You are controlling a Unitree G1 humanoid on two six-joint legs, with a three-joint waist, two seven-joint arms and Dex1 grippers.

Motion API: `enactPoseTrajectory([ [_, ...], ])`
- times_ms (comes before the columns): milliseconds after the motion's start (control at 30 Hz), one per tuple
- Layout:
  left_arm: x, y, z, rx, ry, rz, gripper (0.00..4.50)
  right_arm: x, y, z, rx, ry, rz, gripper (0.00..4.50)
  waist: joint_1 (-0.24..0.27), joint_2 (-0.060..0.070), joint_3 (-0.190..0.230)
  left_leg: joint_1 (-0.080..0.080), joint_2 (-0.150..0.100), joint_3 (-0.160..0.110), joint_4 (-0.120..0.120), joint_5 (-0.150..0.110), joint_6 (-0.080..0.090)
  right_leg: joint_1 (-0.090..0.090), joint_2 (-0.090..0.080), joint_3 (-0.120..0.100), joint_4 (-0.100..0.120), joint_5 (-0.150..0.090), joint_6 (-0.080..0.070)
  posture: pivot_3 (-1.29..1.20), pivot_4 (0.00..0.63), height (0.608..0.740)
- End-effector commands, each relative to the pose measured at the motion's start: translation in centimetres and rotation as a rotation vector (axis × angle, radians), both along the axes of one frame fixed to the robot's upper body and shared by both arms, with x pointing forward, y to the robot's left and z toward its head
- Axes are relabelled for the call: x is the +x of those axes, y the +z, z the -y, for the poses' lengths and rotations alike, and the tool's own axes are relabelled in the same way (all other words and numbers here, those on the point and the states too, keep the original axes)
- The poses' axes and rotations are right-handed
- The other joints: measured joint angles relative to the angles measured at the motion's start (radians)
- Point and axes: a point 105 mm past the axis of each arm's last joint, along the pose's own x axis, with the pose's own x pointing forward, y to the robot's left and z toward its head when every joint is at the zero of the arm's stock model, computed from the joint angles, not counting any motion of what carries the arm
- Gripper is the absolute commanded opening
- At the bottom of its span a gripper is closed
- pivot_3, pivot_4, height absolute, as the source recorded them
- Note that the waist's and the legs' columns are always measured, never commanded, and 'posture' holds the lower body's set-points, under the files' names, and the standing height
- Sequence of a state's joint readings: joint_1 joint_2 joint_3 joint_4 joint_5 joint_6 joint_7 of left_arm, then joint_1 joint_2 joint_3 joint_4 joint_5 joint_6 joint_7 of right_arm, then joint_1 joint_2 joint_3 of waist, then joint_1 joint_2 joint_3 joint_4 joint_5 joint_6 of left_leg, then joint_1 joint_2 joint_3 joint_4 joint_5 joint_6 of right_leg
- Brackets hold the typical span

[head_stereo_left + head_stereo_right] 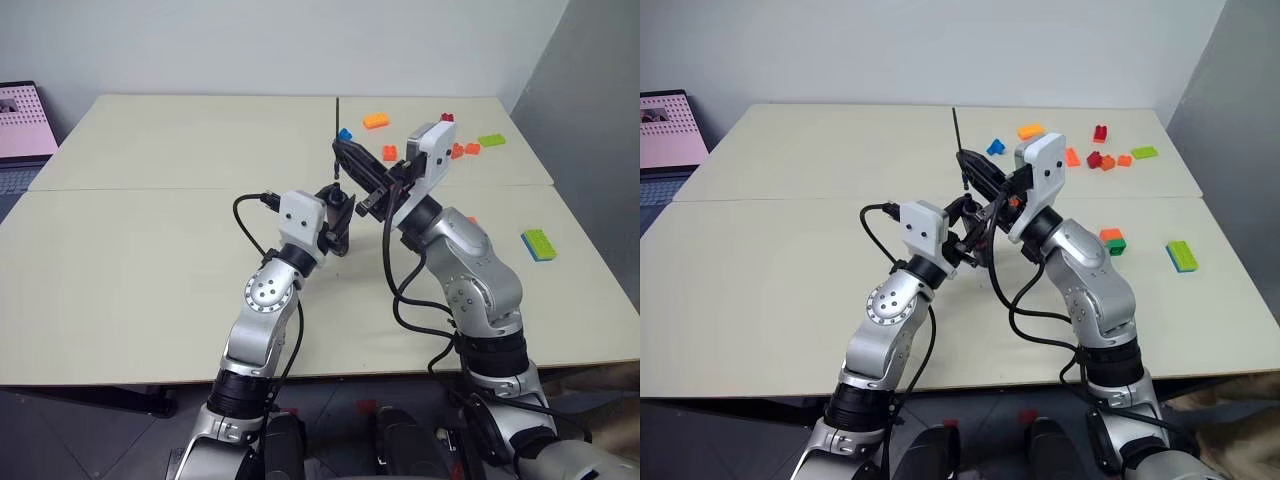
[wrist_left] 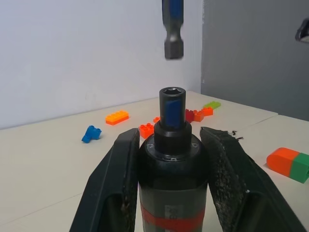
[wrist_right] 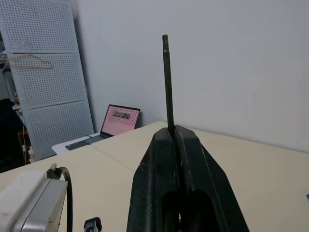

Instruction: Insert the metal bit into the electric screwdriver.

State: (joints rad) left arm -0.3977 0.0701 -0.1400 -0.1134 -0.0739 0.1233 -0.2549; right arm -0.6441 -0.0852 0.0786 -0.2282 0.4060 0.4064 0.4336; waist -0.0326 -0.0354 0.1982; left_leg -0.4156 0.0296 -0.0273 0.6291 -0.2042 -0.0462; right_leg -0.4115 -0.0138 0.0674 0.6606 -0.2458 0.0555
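Note:
My left gripper has the electric screwdriver. Next, my right gripper releases the metal bit upright in the open socket of the electric screwdriver (image 1: 338,184).
My left gripper (image 2: 172,131) is shut on the electric screwdriver (image 2: 172,145), a black barrel with a red band, held with its open socket facing up. The metal bit (image 2: 172,29) hangs just above that socket, with a small gap between them, roughly in line. My right gripper (image 3: 171,131) is shut on the metal bit (image 3: 167,82), a thin dark rod sticking out past the fingertips. In the head views the two grippers meet over the middle of the table: right gripper (image 1: 345,155) above, left gripper (image 1: 340,215) below, the bit (image 1: 337,115) standing upright.
Loose bricks lie at the far right of the table (image 1: 150,250): an orange brick (image 1: 376,120), a blue one (image 1: 345,133), a red one (image 1: 446,117), a green one (image 1: 491,140). A green-and-blue brick (image 1: 538,243) lies near the right edge. A laptop (image 1: 20,125) stands at the far left.

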Motion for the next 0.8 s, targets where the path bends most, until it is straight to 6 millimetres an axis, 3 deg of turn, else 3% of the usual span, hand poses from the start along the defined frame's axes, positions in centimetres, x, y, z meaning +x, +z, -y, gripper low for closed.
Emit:
enactPoseTrajectory([
  [33, -0.5, 1.1, 0.2, -0.008, -0.009, 0.042, 1.62, -0.8, 1.0, -0.2, 0.020, 0.005, 0.065, 0.00, 0.000, 0.000, 0.000, 0.000, 0.000, 0.000, 0.000, 0.000, 0.000, 0.000, 0.000, 0.000, 0.000, 0.000, 0.000, 0.00, 0.150, 0.740],
  [800, -0.3, 1.0, 0.0, -0.004, 0.000, 0.037, 1.62, -0.6, -0.3, -0.4, -0.015, -0.064, 0.113, 0.00, 0.000, 0.000, 0.000, 0.000, 0.000, 0.000, 0.000, 0.000, 0.000, 0.000, 0.000, 0.000, 0.000, 0.000, 0.000, 0.00, 0.150, 0.740],
])
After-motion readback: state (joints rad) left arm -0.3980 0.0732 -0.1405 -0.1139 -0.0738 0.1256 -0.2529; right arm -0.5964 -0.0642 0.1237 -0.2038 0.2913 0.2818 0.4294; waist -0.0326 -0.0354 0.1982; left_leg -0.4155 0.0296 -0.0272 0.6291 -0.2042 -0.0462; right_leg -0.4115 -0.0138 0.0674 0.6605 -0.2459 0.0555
